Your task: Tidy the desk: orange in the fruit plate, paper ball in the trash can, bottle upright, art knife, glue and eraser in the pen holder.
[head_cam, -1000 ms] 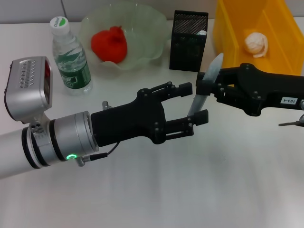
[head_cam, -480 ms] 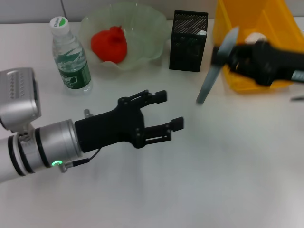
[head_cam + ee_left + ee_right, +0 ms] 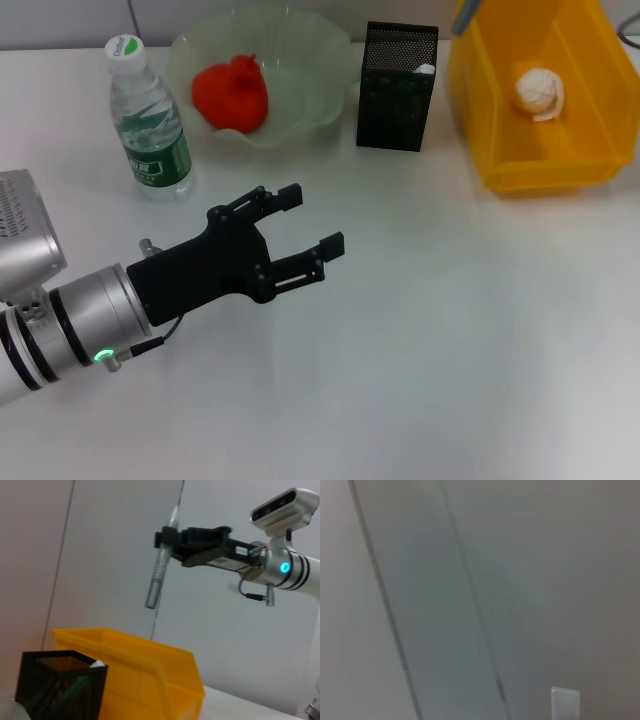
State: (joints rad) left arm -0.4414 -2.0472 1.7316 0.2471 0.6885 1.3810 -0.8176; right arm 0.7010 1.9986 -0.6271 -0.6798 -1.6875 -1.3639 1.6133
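Observation:
My right gripper is going to let go of the grey art knife inside the black mesh pen holder (image 3: 409,66), next to the white tip.
My left gripper (image 3: 312,217) hovers open and empty over the desk's middle. In the left wrist view my right gripper (image 3: 167,534) is shut on the grey art knife (image 3: 158,570), held high above the black mesh pen holder (image 3: 60,685) and the yellow trash can (image 3: 150,675). Only the knife's tip (image 3: 466,14) reaches the head view. The paper ball (image 3: 539,92) lies in the trash can (image 3: 500,160). The reddish orange (image 3: 231,92) sits in the green fruit plate (image 3: 320,60). The bottle (image 3: 148,120) stands upright. A white tip (image 3: 424,69) pokes from the pen holder (image 3: 397,90); glue and eraser are hidden.
The bottle, fruit plate, pen holder and trash can line the desk's far edge. White desk surface (image 3: 470,330) spreads in front of them. The right wrist view holds only a grey wall with a white outlet (image 3: 565,705).
My right gripper has lifted the art knife up and back, out of the head view. My left arm has drawn back toward the near left, still open.

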